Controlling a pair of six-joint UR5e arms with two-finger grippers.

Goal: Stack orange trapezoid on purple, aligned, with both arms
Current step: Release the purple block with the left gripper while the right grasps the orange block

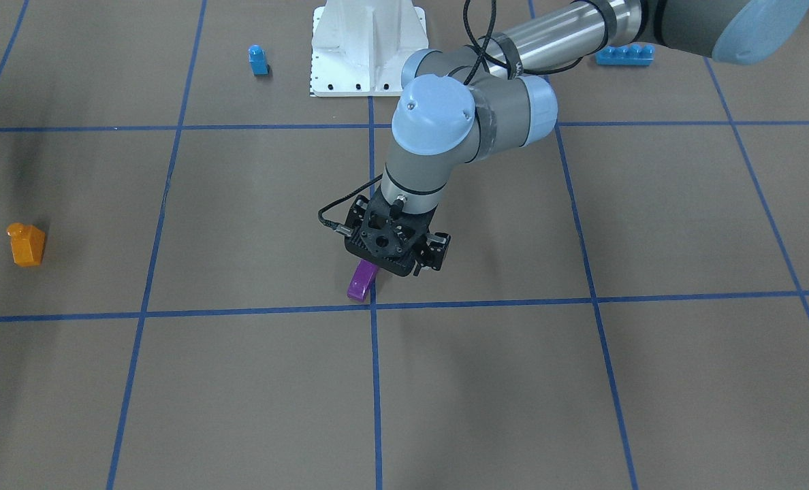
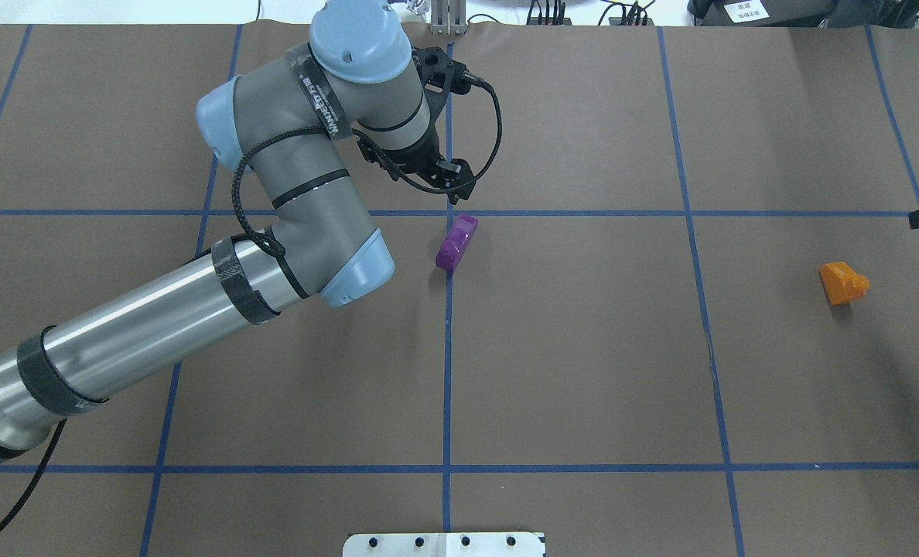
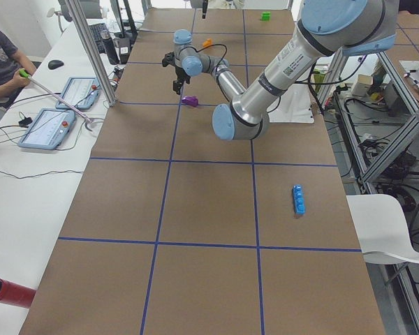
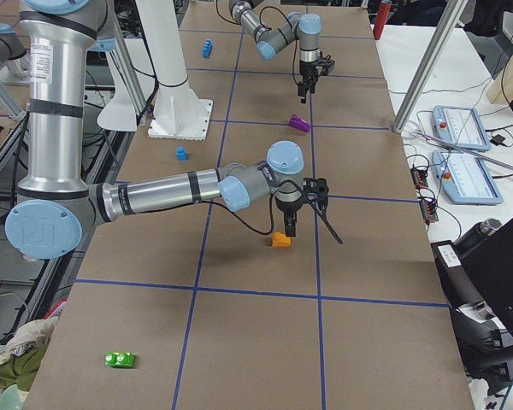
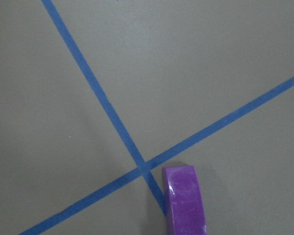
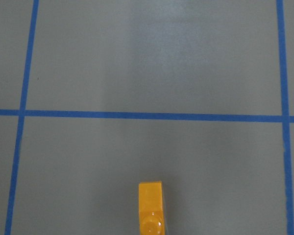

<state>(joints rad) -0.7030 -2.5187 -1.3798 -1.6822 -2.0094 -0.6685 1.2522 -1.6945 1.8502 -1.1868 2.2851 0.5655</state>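
Observation:
Next, I close my right gripper on the sides of the orange trapezoid (image 1: 26, 237) (image 6: 151, 209) near its stud, so that the opposite end sticks out of the fingers.
The purple block (image 1: 361, 282) lies on the brown table at a blue tape crossing near the middle; it also shows in the overhead view (image 2: 457, 242) and at the bottom edge of the left wrist view (image 5: 184, 201). My left gripper (image 1: 394, 248) hangs above it, a little to the operators' side, apart from it, and looks open and empty. The orange trapezoid (image 1: 27, 243) stands alone far to the robot's right, stud up (image 2: 843, 283) (image 6: 151, 208). My right gripper (image 4: 291, 224) hovers above it without touching; I cannot tell whether it is open or shut.
A small blue one-stud block (image 1: 258, 60) stands beside the white base pedestal (image 1: 367, 51). A long blue four-stud brick (image 1: 624, 54) lies behind the left arm. A green block (image 4: 120, 360) lies near the table's right end. Operators' tablets (image 3: 52, 129) sit on a side bench.

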